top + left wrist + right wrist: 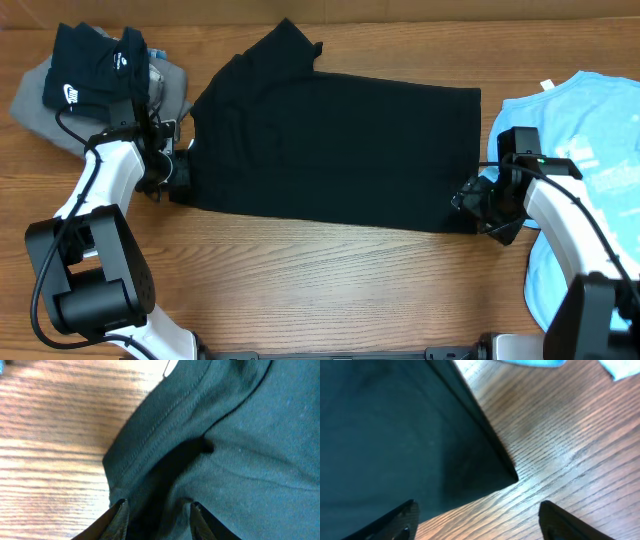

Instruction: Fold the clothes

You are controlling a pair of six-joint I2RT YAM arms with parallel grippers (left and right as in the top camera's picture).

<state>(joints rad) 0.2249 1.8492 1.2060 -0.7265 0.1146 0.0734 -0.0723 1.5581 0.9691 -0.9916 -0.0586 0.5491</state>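
Observation:
The front edge of the black T-shirt slants back toward its bunched corner, so next my left gripper opens, grabs that corner (pixel 182 203) and pulls it toward the front.
The black T-shirt (pixel 340 150) lies spread flat across the middle of the wooden table, with one sleeve sticking out at the top. My left gripper (pixel 178 172) is at its left edge. In the left wrist view the fingers (pixel 159 510) are partly open and straddle a raised fold of the shirt (pixel 240 435) beside a stitched hem, with a bit of white label (pixel 170 366) at the top. My right gripper (pixel 468 200) is at the shirt's lower right corner. In the right wrist view it (pixel 477 515) is wide open over bare wood, just short of the shirt's corner (pixel 395 425).
A smaller black garment with a white swoosh (pixel 90 70) lies on a grey garment (pixel 30 100) at the back left. A light blue shirt (pixel 590 170) lies at the right edge, close to my right arm. Bare wood (pixel 330 280) runs along the front.

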